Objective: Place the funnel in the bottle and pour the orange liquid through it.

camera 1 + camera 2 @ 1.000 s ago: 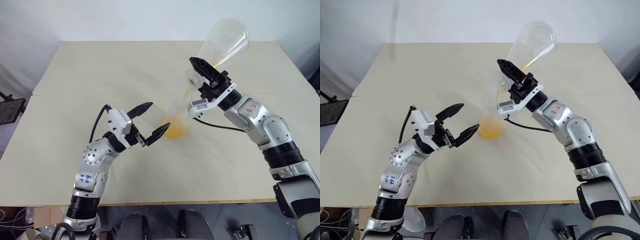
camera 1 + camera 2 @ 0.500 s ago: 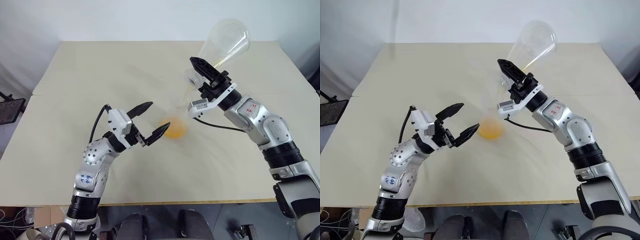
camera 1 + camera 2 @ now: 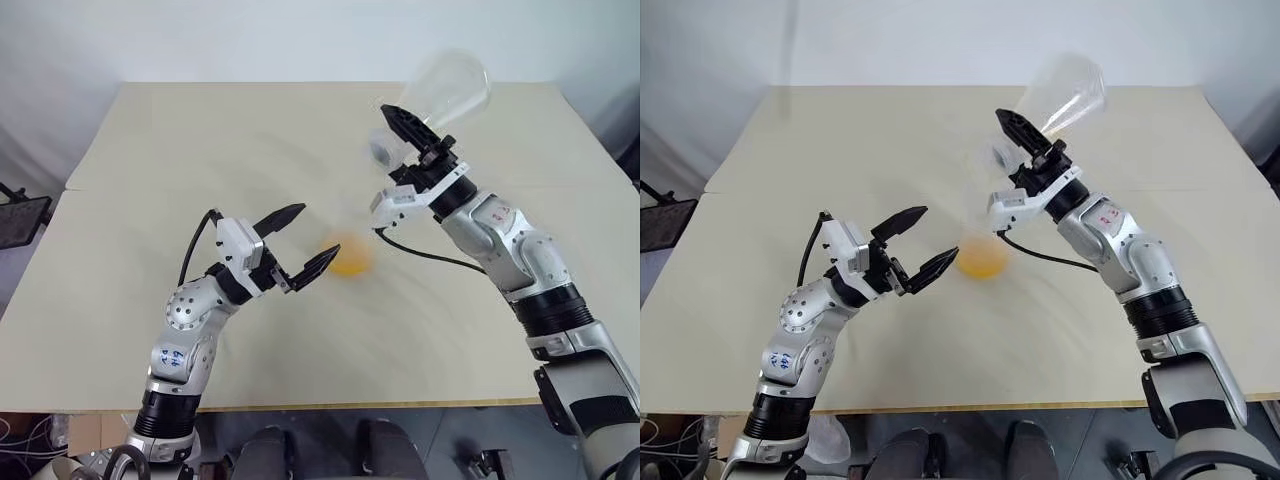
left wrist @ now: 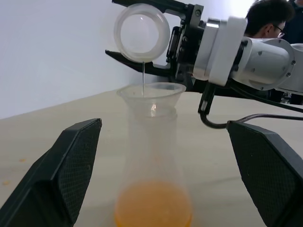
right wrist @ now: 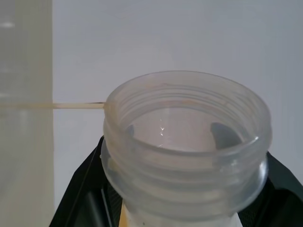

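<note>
The robot will set the flask down on the table point(image 3: 514, 267) under the arm of its right gripper, about level with the bottle. The flask is tipped just above the funnel.
The bottle point(image 4: 150, 151) stands upright at mid-table with the clear funnel point(image 4: 151, 91) seated in its neck. Orange liquid point(image 3: 348, 256) pools in the bottle's base. My right gripper point(image 3: 393, 140) is shut on the neck of a broader clear flask point(image 3: 447, 84), tipped so that its mouth point(image 4: 142, 32) hangs just above the funnel. A hair-thin stream point(image 4: 143, 78) falls from the mouth into the funnel. My left gripper point(image 3: 318, 232) is open just left of the bottle, its fingers point(image 4: 71, 170) flanking the bottle without touching it.
The beige table point(image 3: 200, 140) spreads wide around the bottle, its front edge close to me. In the left wrist view a person's head point(image 4: 267, 19) shows beyond the right arm.
My right wrist has rolled, turning the flask and swinging its base lower. The orange streak inside the flask has gone and the stream has thinned. The left arm has not moved.
</note>
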`<move>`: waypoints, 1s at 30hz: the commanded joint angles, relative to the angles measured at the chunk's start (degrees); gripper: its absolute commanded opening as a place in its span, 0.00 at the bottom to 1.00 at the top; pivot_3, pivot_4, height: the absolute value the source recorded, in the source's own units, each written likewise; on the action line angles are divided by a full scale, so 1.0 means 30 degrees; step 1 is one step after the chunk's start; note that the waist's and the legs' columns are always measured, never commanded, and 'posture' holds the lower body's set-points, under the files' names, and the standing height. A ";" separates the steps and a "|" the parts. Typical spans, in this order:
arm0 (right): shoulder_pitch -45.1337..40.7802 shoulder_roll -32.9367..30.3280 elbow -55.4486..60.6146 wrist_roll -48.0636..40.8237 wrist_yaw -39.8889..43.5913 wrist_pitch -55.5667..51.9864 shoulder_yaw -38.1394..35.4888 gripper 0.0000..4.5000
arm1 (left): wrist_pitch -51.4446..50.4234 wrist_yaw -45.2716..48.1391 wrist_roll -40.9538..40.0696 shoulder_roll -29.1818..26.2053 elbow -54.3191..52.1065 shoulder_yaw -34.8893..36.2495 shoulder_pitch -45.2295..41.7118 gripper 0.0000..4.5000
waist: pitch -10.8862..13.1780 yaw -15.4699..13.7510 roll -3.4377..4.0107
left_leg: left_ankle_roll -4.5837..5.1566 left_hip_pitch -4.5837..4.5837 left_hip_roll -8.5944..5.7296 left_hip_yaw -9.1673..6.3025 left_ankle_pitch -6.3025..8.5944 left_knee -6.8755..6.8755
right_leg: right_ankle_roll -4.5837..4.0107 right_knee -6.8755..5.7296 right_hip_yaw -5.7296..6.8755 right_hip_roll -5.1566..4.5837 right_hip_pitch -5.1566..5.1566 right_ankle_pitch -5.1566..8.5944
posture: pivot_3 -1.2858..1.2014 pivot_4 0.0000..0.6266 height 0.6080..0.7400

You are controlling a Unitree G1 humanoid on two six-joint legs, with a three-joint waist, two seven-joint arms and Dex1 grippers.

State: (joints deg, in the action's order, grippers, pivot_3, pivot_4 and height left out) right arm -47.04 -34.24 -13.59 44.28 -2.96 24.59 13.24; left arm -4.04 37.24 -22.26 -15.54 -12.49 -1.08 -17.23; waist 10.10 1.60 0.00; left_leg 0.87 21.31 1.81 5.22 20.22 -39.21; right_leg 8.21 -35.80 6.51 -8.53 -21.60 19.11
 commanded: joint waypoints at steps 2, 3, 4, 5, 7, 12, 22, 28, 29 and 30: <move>0.0238 0.0652 0.1092 -0.5282 0.2462 -0.1444 -0.2382 0.55 | 0.0180 0.0264 -0.0149 -0.0140 -0.0241 0.0065 -0.0334 1.00 | 0.0001 0.0008 -0.0002 | 0.0000 0.0000 0.0002 -0.0004 0.0000 0.0000 | 0.0000 0.0000 0.0007 0.0002 0.0003 0.0000 | 0.52 0.24 1.00; 0.0345 0.0910 0.1326 -0.6328 0.2994 -0.1934 -0.2756 0.55 | 0.0155 0.0330 -0.0188 -0.0190 -0.0200 0.0110 -0.0365 1.00 | 0.0001 0.0008 -0.0002 | 0.0001 0.0000 0.0001 -0.0006 0.0000 0.0000 | 0.0000 0.0000 0.0010 0.0003 0.0004 0.0000 | 0.52 0.24 1.00; 0.0492 0.1222 0.1605 -0.7770 0.3792 -0.2667 -0.3251 0.55 | 0.0111 0.0412 -0.0219 -0.0259 -0.0158 0.0137 -0.0420 1.00 | 0.0001 0.0015 -0.0002 | 0.0001 0.0000 0.0003 -0.0008 0.0000 0.0000 | 0.0000 -0.0001 0.0012 0.0002 0.0006 0.0000 | 0.52 0.24 1.00; 0.0759 0.1773 0.2149 -1.0134 0.4782 -0.3974 -0.4135 0.55 | 0.0035 0.0486 -0.0262 -0.0320 -0.0123 0.0153 -0.0494 1.00 | 0.0001 0.0014 -0.0002 | 0.0001 0.0000 0.0002 -0.0006 0.0000 0.0000 | 0.0000 -0.0001 0.0011 0.0002 0.0006 0.0000 | 0.52 0.24 1.00; 0.1266 0.2316 0.3049 -1.3356 0.6106 -0.6329 -0.5703 0.55 | -0.0104 0.0692 -0.0307 -0.0465 -0.0050 0.0140 -0.0637 1.00 | 0.0001 -0.0018 -0.0002 | 0.0002 -0.0001 0.0007 -0.0017 0.0000 0.0002 | 0.0000 -0.0002 0.0016 0.0006 0.0009 0.0000 | 0.52 0.24 1.00; 0.3404 0.2417 0.6211 -2.1107 0.9148 -1.2977 -0.8993 0.55 | -0.0409 0.1190 -0.0499 -0.0737 0.0200 0.0232 -0.1057 1.00 | 0.0001 -0.0169 -0.0002 | 0.0017 0.0004 -0.0012 -0.0047 -0.0001 0.0001 | 0.0001 -0.0008 0.0038 -0.0011 0.0029 -0.0001 | 0.52 0.24 1.00; 0.9036 0.0790 0.7697 -2.1962 0.7388 -1.5427 -1.3843 0.55 | -0.1050 0.2053 -0.0792 -0.1059 0.0395 0.0077 -0.1535 1.00 | 0.0001 -0.0550 -0.0002 | 0.0014 0.0003 -0.0052 0.0004 -0.0001 0.0009 | 0.0001 0.0028 0.0034 0.0011 0.0022 -0.0001 | 0.52 0.24 1.00; 1.1278 0.1983 0.7385 -2.1961 0.7046 -1.2733 -1.5013 0.55 | -0.1345 0.2239 -0.0875 -0.1062 0.0291 0.0026 -0.1514 1.00 | 0.0001 -0.0508 -0.0002 | 0.0013 -0.0005 -0.0071 0.0031 -0.0002 0.0013 | 0.0001 0.0047 0.0014 0.0020 0.0021 -0.0001 | 0.52 0.24 1.00; 1.1497 0.2149 0.7308 -2.2036 0.7123 -1.2434 -1.5012 0.55 | -0.1408 0.2273 -0.0914 -0.1073 0.0298 0.0038 -0.1557 1.00 | 0.0001 -0.0493 -0.0002 | 0.0010 -0.0010 -0.0068 0.0030 -0.0003 0.0013 | 0.0001 0.0044 0.0007 0.0027 0.0021 -0.0001 | 0.52 0.24 1.00; 1.1662 0.2353 0.7274 -2.2223 0.7184 -1.2184 -1.5017 0.55 | -0.1488 0.2324 -0.0934 -0.1119 0.0294 0.0040 -0.1588 1.00 | 0.0001 -0.0480 -0.0001 | 0.0006 -0.0013 -0.0061 0.0030 -0.0005 0.0013 | 0.0001 0.0043 0.0006 0.0036 0.0021 -0.0001 | 0.52 0.24 1.00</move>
State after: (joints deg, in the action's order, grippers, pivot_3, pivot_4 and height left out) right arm -12.41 -27.90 6.80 -21.14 18.32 -14.53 -30.17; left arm -8.50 43.82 -24.12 -18.66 -10.22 -1.10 -21.32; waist 10.10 0.16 0.00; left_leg 0.88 21.25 1.64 5.32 20.20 -39.17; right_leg 8.21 -35.67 6.51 -8.40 -21.54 19.11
